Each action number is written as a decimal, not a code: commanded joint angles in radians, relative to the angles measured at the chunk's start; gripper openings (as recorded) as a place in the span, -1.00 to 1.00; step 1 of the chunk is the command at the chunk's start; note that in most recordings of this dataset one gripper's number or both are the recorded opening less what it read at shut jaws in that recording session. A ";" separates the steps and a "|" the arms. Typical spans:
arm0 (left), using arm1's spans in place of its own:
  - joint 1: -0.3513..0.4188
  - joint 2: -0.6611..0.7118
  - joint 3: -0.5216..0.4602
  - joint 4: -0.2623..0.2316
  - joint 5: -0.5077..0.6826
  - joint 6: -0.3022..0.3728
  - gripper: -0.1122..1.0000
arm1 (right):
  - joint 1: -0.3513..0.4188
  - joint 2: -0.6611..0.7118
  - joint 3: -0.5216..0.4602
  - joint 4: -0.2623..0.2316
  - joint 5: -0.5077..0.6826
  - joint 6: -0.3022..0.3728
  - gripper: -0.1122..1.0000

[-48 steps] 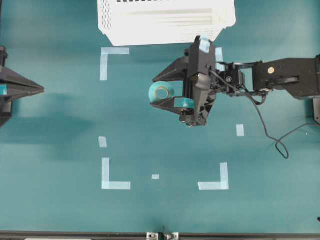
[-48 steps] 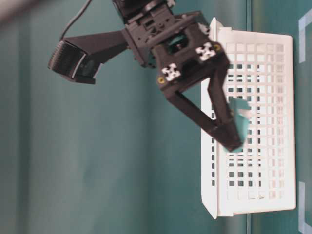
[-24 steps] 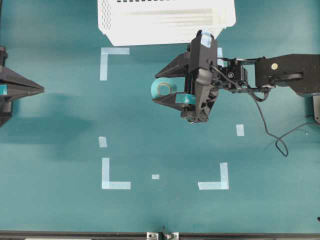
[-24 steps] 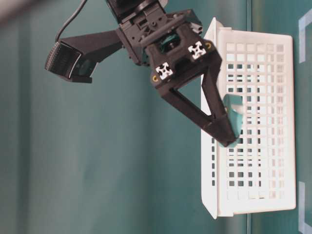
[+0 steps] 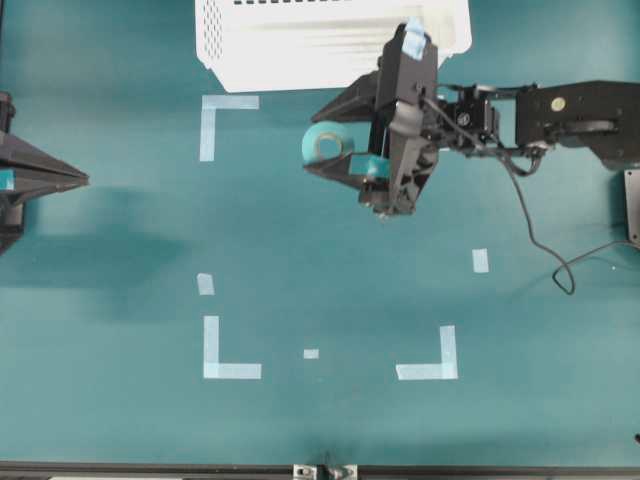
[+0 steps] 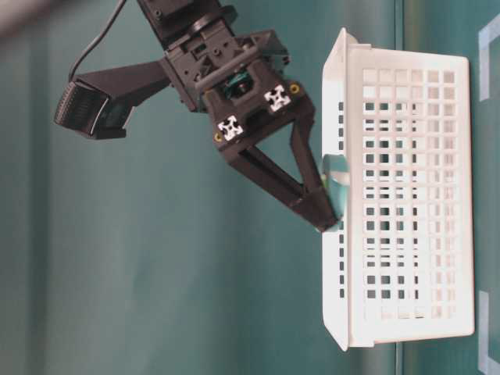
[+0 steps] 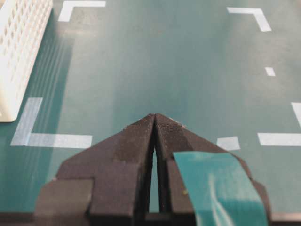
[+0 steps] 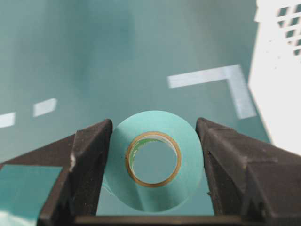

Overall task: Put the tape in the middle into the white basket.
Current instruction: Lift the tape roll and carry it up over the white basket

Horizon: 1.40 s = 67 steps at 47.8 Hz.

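The robot's right gripper needs to release the tape roll above the bottom of the white basket, about midway between the basket's two long sides (image 5: 364, 42).
The light-teal tape roll (image 5: 325, 146) with a tan core is clamped between my right gripper's (image 5: 330, 138) black fingers and held above the table, close to the front wall of the white basket (image 5: 300, 45). In the right wrist view the roll (image 8: 154, 160) fills the gap between the fingers, with the basket (image 8: 280, 89) at the right. From table level the roll (image 6: 334, 176) is level with the basket's rim (image 6: 341, 78). My left gripper (image 5: 82, 179) is shut and empty at the far left, its tips (image 7: 154, 117) pressed together.
Pale-blue tape corner marks (image 5: 215, 120) and small strips (image 5: 480, 260) lie on the teal table. The right arm's cable (image 5: 545, 270) loops at the right. The basket's corner also shows in the left wrist view (image 7: 19, 52).
My right gripper has carried the roll a little way toward the basket and higher. The left arm has not moved.
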 commanded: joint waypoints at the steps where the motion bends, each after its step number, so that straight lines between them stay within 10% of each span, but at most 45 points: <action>1: -0.002 0.009 -0.011 0.000 -0.009 0.002 -0.99 | -0.038 -0.035 -0.025 -0.017 0.005 -0.002 0.36; 33: -0.002 0.008 -0.011 -0.002 -0.009 0.002 -0.99 | -0.313 -0.040 -0.020 -0.086 0.002 -0.003 0.36; 67: -0.002 0.008 -0.011 0.000 -0.009 0.002 -0.99 | -0.373 -0.005 -0.020 -0.084 -0.032 0.012 0.36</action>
